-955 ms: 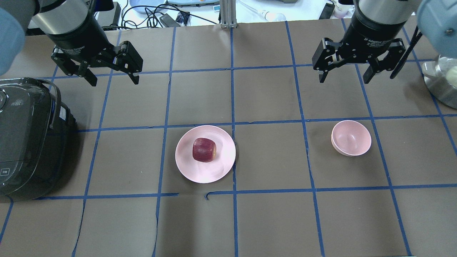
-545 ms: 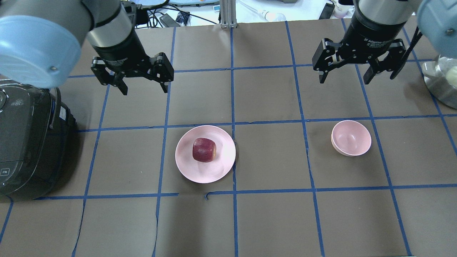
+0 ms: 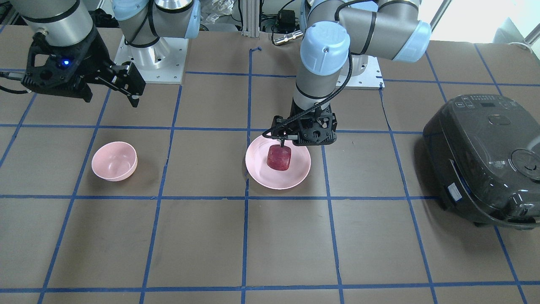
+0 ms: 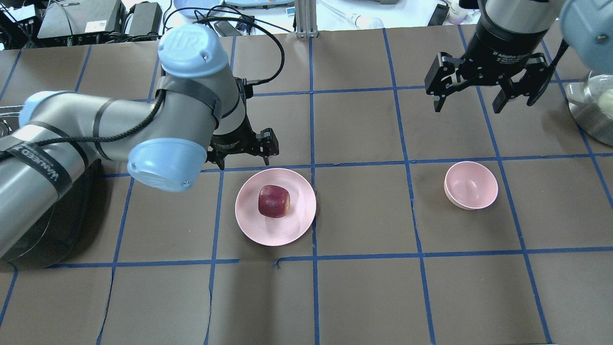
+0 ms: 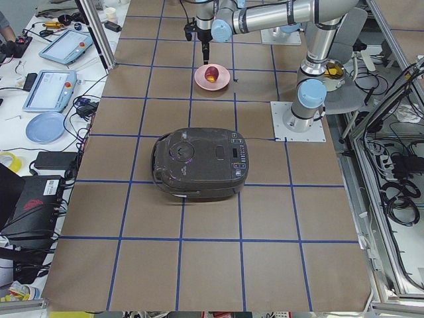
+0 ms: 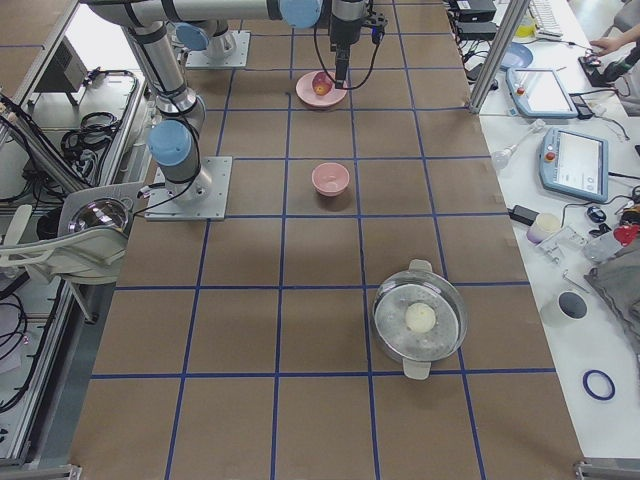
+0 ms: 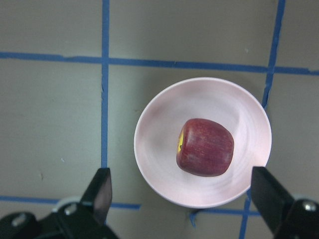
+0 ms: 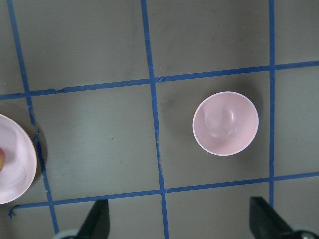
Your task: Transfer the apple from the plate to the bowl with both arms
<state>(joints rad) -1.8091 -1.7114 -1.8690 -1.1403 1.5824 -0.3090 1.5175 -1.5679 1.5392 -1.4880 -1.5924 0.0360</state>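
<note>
The robot's left gripper needs to close around the apple's middle (image 3: pixel 279 157) (image 7: pixel 205 147), with one finger on each side of the dark red apple on the pale pink plate.
The dark red apple (image 4: pixel 274 201) lies on the pale pink plate (image 4: pixel 275 233) near the table's middle. It also shows in the front view (image 3: pixel 279 158) and the left wrist view (image 7: pixel 205 147). My left gripper (image 4: pixel 246 154) is open and empty, hovering over the plate's far edge, just short of the apple. The small pink bowl (image 4: pixel 471 185) stands empty to the right of the plate. My right gripper (image 4: pixel 468 108) is open and empty, high above the table beyond the bowl. The right wrist view looks down on the bowl (image 8: pixel 226 123).
A dark rice cooker (image 3: pixel 485 156) sits at the table's left end, partly hidden under my left arm in the overhead view. A metal pot (image 4: pixel 591 110) with a pale round thing in it stands at the far right edge. Blue tape lines grid the brown table.
My left arm has swung right and toward the plate, and its open gripper has come down close to the apple. The right gripper has barely moved. The apple, plate and bowl are unmoved.
</note>
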